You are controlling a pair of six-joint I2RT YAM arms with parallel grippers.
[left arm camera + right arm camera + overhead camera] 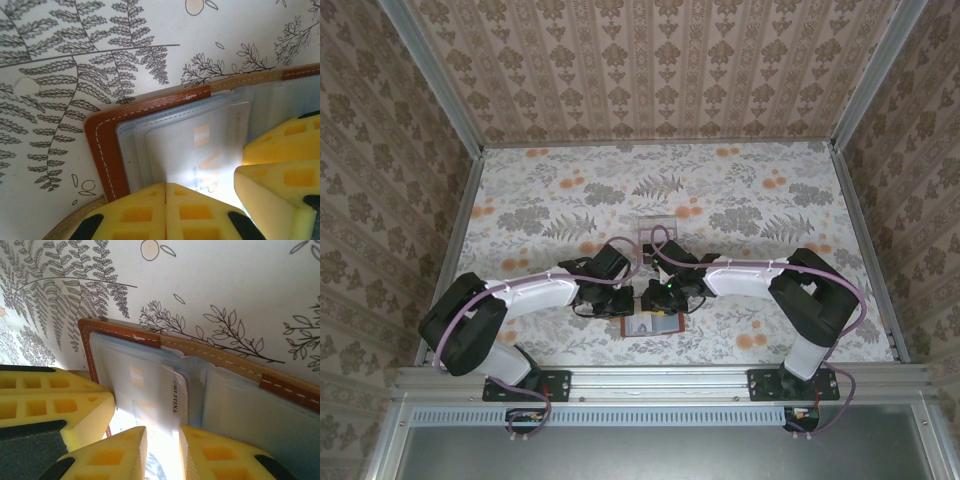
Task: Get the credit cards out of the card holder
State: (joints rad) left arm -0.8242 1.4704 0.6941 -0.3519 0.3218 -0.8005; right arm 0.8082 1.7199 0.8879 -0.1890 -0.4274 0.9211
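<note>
The card's printed end lies flat, a short way out of its sleeve, so the robot's right gripper should open wider and pinch its free edge (186,407) before it pulls.
The card holder (652,326) lies open on the table near the front edge, its brown leather rim (105,145) framing clear sleeves. One of the credit cards (200,150), pale with orange lettering, sits in the left sleeve. The same card (172,390) has black print near one edge. My left gripper (166,192) is shut, its tips resting on the left sleeve with nothing between them. My right gripper (162,440) stands a little open over the holder's middle, the printed card's lower end running toward the gap. Both grippers (625,300) (665,298) meet over the holder.
A small clear plastic box (653,228) stands on the floral table (550,200) just behind the two wrists. Patterned walls close in the back and both sides. The right gripper's fingers (280,150) sit close beside the left gripper's.
</note>
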